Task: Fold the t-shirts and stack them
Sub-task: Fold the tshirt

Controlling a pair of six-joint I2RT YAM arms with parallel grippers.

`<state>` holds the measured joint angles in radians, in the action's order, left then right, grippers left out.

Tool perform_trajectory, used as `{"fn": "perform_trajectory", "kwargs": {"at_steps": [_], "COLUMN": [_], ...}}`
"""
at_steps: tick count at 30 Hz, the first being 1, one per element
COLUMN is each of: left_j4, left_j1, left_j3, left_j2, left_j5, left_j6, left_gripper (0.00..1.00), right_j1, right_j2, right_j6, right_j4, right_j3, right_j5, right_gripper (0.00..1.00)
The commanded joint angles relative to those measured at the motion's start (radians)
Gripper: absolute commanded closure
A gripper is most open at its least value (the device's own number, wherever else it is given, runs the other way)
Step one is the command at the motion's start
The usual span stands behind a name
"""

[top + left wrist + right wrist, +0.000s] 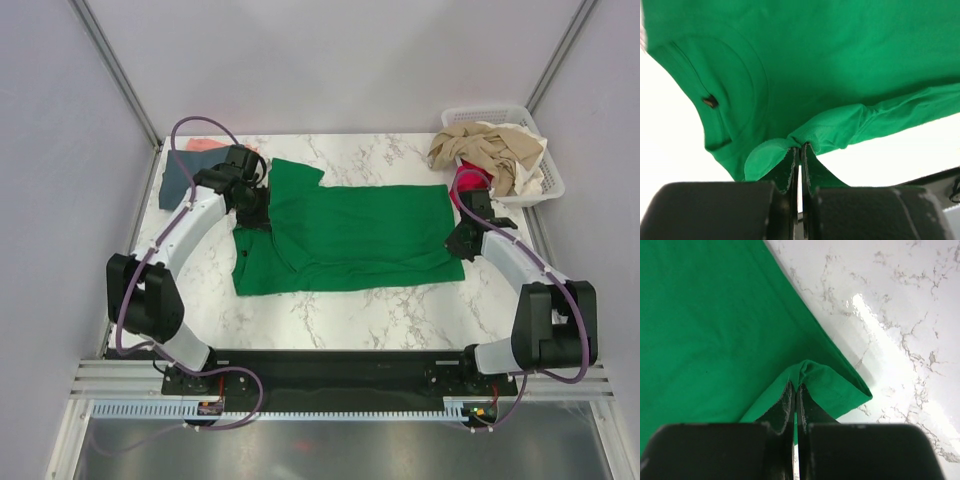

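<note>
My right gripper should take the t-shirt's near hem corner (460,275) and both grippers should pull the green t-shirt closer, because it lies well back from the black base bar.
The bright green t-shirt (350,235) lies spread across the middle of the marble table, its collar end to the left. My left gripper (250,205) is shut on a pinch of the green cloth (805,137) at the shirt's left end, near the collar (715,102). My right gripper (462,238) is shut on the shirt's right hem corner (812,372), lifted slightly off the table. A slate blue-grey tee (178,180) and a salmon pink tee (205,145) lie at the far left. A beige tee (490,150) fills the basket; a magenta-red tee (468,182) hangs beside it.
The white slatted basket (550,185) stands at the far right corner. Grey walls and metal frame posts enclose the table (380,320). The black base rail (330,370) runs along the near edge.
</note>
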<state>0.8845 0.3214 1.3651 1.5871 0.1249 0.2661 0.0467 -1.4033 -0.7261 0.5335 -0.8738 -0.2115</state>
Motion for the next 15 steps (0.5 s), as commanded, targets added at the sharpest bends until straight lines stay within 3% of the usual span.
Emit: {"fn": "perform_trajectory", "kwargs": {"at_steps": [1, 11, 14, 15], "left_j4": [-0.015, -0.002, 0.017, 0.027], "left_j1": [-0.010, -0.027, -0.056, -0.067], "left_j3": [0.106, 0.206, 0.244, 0.282], "left_j2": [0.036, 0.189, 0.258, 0.278], "left_j5": [-0.028, -0.056, -0.074, -0.068], "left_j6": [-0.090, -0.130, -0.127, -0.120], "left_gripper": [0.98, 0.98, 0.98, 0.98], "right_j1": [-0.030, -0.097, -0.107, -0.116], "right_j2": [-0.017, -0.100, -0.164, -0.184], "right_j6": [0.020, 0.036, 0.042, 0.045], "right_j4": [-0.061, -0.104, -0.122, -0.122], "right_j3": [-0.027, -0.040, -0.083, -0.100], "right_j5": [-0.012, 0.052, 0.089, 0.101], "right_gripper": [1.00, 1.00, 0.91, 0.81]}}
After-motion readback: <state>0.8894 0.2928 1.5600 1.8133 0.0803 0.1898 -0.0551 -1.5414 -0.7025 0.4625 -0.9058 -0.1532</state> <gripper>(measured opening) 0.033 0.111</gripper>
